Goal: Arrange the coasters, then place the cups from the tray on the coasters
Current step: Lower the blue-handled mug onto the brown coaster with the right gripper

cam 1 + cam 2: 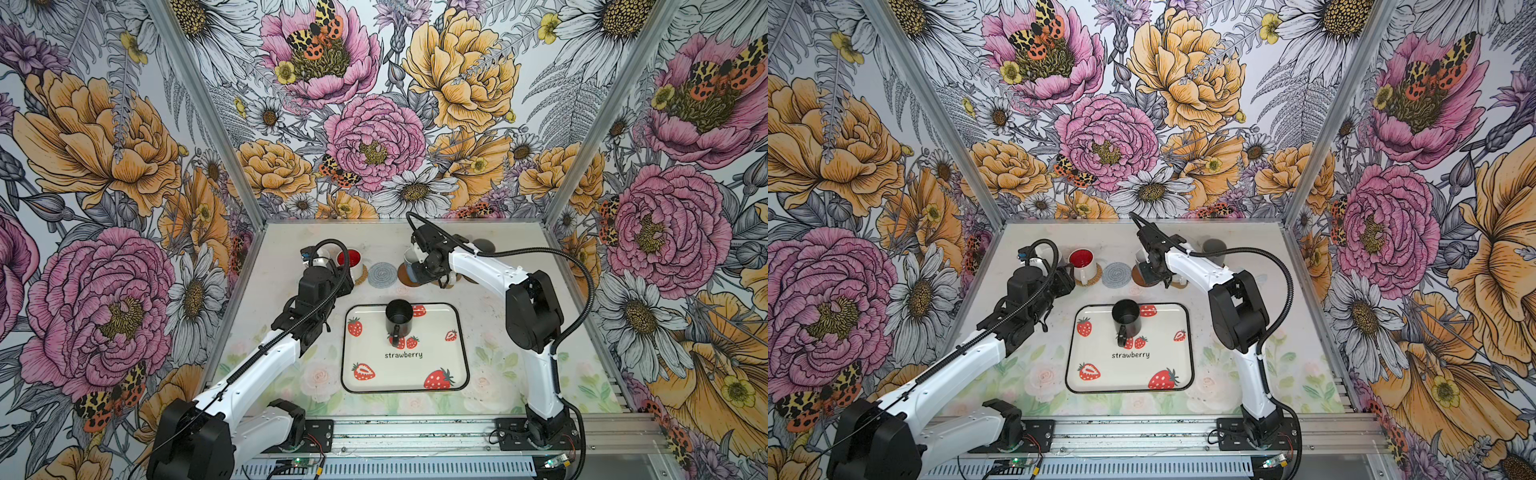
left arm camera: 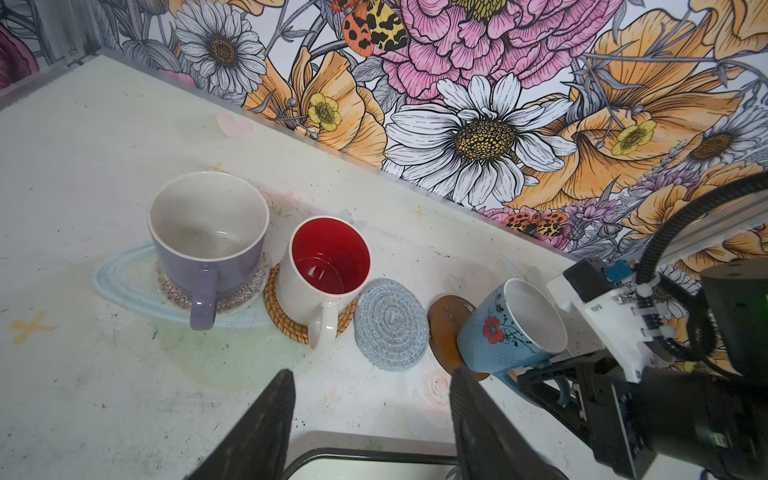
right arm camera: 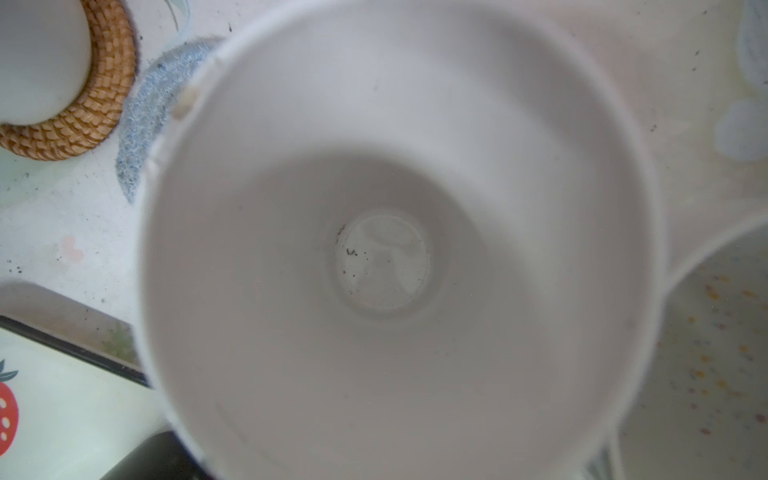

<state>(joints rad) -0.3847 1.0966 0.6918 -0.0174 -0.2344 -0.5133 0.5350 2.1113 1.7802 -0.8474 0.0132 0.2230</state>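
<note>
The robot's right gripper should release the light blue cup on the brown disc coaster [image 1: 413,273] next to the grey spiral coaster.
My right gripper [image 2: 546,374] is shut on the handle of the light blue cup [image 2: 511,328], which hangs tilted over a brown disc coaster [image 2: 444,328]. In the right wrist view the cup's white inside [image 3: 386,257] hides the fingers. My left gripper [image 2: 372,374] is open and holds nothing, over bare table between the tray rim [image 2: 374,457] and the grey spiral coaster [image 2: 390,328]. The lilac cup [image 2: 208,241] stands on the beaded coaster [image 2: 245,291]. The red-inside cup [image 2: 328,270] stands on the rattan coaster [image 2: 282,316]. The black cup [image 1: 399,318] stands on the tray [image 1: 440,374].
A taller grey cup [image 1: 1214,247] stands at the back right behind the right arm. The speckled cup [image 3: 715,353] is right beside the held cup. Floral walls close in the table on three sides. The left arm's wrist covers most of the lilac cup in both top views.
</note>
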